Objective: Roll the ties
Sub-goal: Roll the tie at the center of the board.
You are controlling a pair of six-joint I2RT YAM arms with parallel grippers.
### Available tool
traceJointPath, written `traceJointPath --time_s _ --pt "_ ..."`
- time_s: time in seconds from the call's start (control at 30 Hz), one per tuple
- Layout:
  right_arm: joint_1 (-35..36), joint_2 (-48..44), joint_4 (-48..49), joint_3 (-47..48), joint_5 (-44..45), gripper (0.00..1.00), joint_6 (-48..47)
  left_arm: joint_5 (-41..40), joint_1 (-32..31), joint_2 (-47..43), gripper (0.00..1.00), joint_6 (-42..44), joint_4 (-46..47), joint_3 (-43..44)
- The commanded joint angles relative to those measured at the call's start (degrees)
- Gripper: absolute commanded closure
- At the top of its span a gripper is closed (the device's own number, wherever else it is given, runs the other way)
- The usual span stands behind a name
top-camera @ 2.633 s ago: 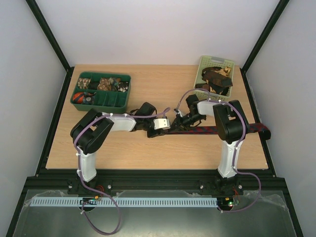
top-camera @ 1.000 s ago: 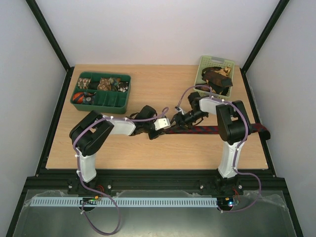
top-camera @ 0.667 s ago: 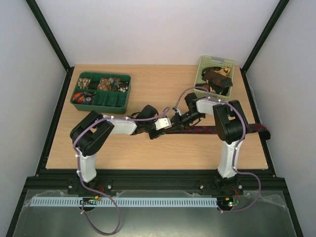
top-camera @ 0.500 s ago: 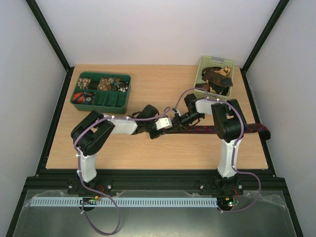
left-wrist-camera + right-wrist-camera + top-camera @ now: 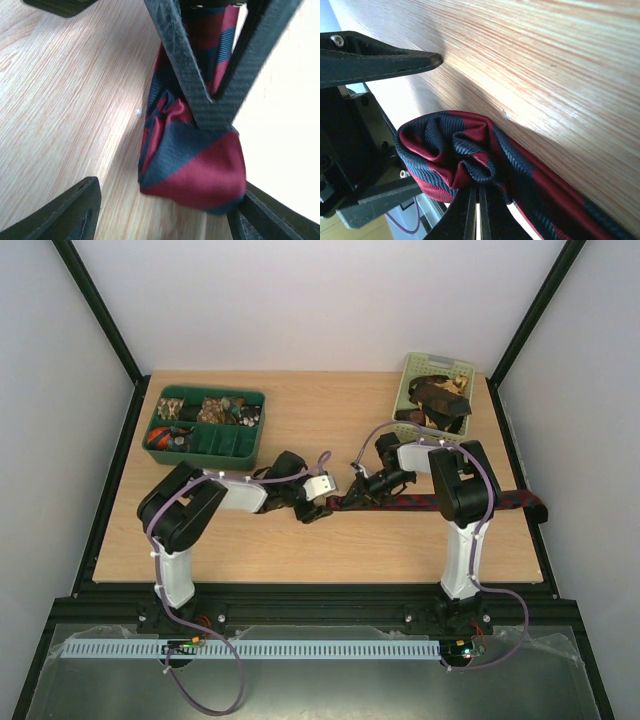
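Note:
The loose roll is off toward one finger of my left gripper, so that gripper should reach further around the roll and pinch both its sides (image 5: 146,172).
A dark red tie with navy diagonal stripes (image 5: 440,503) lies flat across the right half of the table, its left end bunched into a small loose roll (image 5: 450,150). My right gripper (image 5: 478,192) is shut on that bunched end; in the top view it sits at the tie's left tip (image 5: 350,499). My left gripper (image 5: 167,210) is open, its fingers (image 5: 65,210) spread either side of the roll (image 5: 195,170), with one finger against it; in the top view it is just left of the tie's end (image 5: 320,508).
A dark green divided tray (image 5: 210,390) at the back left holds several rolled ties (image 5: 160,437). A pale green basket (image 5: 432,366) at the back right holds loose dark and brown ties (image 5: 437,400). The striped tie's far end hangs past the table's right edge (image 5: 540,511).
My left gripper has drawn back a little to the left. My right gripper stays shut on the bunched end and has shifted only slightly.

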Motion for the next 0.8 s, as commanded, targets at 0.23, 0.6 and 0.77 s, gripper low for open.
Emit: traceJointPath --time_s 0.23,0.6,0.77 --pt "-1.4 4.5 -3.3 -0.4 7.9 0.99 -1.8 4.4 0.4 2.9 0.29 -2.3 18.8 -9.0" --pt "-1.4 3.9 -4.6 1.6 6.3 0.93 -2.4 4.5 -1.1 6.6 0.61 2.7 16.6 -7.0" --pt "-1.6 -0.3 -5.9 2.8 4.5 0.67 -3.3 2.0 -1.0 4.6 0.71 2.4 5.5 -5.9"
